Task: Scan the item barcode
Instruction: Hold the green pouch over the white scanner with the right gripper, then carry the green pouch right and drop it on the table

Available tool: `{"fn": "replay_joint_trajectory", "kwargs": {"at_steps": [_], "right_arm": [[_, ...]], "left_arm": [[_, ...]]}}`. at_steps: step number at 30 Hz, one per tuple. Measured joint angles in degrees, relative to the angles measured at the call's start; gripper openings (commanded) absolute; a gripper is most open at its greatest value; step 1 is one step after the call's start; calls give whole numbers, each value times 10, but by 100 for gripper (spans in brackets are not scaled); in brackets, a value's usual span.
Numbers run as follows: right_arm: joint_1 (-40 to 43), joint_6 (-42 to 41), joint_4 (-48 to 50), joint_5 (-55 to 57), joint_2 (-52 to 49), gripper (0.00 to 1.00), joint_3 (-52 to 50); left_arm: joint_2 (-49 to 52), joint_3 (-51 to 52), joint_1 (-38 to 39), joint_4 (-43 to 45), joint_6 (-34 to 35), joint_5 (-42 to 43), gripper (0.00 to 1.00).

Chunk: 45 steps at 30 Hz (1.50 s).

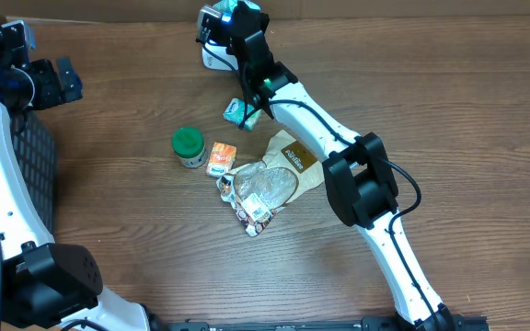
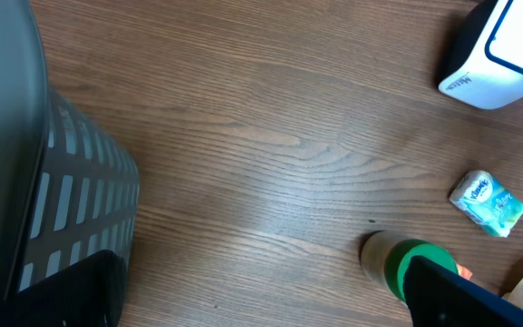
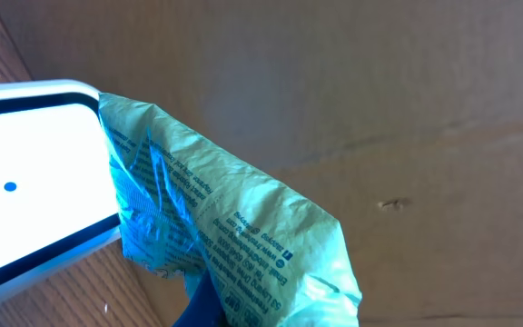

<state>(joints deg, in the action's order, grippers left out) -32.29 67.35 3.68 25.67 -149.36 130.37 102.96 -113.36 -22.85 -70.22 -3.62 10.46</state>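
Note:
The robot's right gripper should set the green packet down on the bare wood [image 1: 421, 165] well past the brown pouch, opposite the green-lidded jar.
My right gripper [image 3: 214, 313] is shut on a crinkled green packet [image 3: 243, 236] with small print on it. The packet is held up against the lit window of the white scanner [image 3: 25, 191]. From overhead, the right gripper [image 1: 228, 20] hangs over the scanner [image 1: 212, 57] at the table's far edge. No barcode shows on the packet's visible side. My left gripper [image 1: 49, 81] is open and empty at the far left. In the left wrist view its dark fingers [image 2: 479, 300] stand wide apart above bare wood.
A black slatted basket [image 1: 26, 165] stands at the left edge. Mid-table lie a Kleenex packet [image 1: 239, 112], a green-lidded jar [image 1: 189, 147], an orange box [image 1: 221, 158], a brown pouch [image 1: 294, 156] and a clear bag of sweets [image 1: 260, 191].

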Motion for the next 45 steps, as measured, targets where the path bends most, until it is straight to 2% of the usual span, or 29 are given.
{"fn": "replay_joint_trajectory", "kwargs": {"at_steps": [15, 25, 30, 33, 39, 41, 42, 45], "right_arm": [[0, 68, 16, 10, 0, 4, 0], [-2, 64, 16, 23, 0, 4, 0], [-4, -59, -37, 24, 12, 4, 0], [-8, -158, -123, 24, 51, 4, -2], [-12, -451, -428, -20, 226, 4, -3], [-6, -508, -499, -53, 279, 4, -3], [8, -561, -554, -88, 328, 4, -2], [64, -629, -695, -196, 393, 4, 13]], "left_arm": [[0, 0, 0, 0, 0, 0, 100], [0, 0, 0, 0, 0, 0, 100], [0, 0, 0, 0, 0, 0, 99], [0, 0, 0, 0, 0, 0, 99], [0, 0, 0, 0, 0, 0, 100], [0, 0, 0, 0, 0, 0, 100], [0, 0, 0, 0, 0, 0, 100], [1, 0, 0, 1, 0, 0, 99]]}}
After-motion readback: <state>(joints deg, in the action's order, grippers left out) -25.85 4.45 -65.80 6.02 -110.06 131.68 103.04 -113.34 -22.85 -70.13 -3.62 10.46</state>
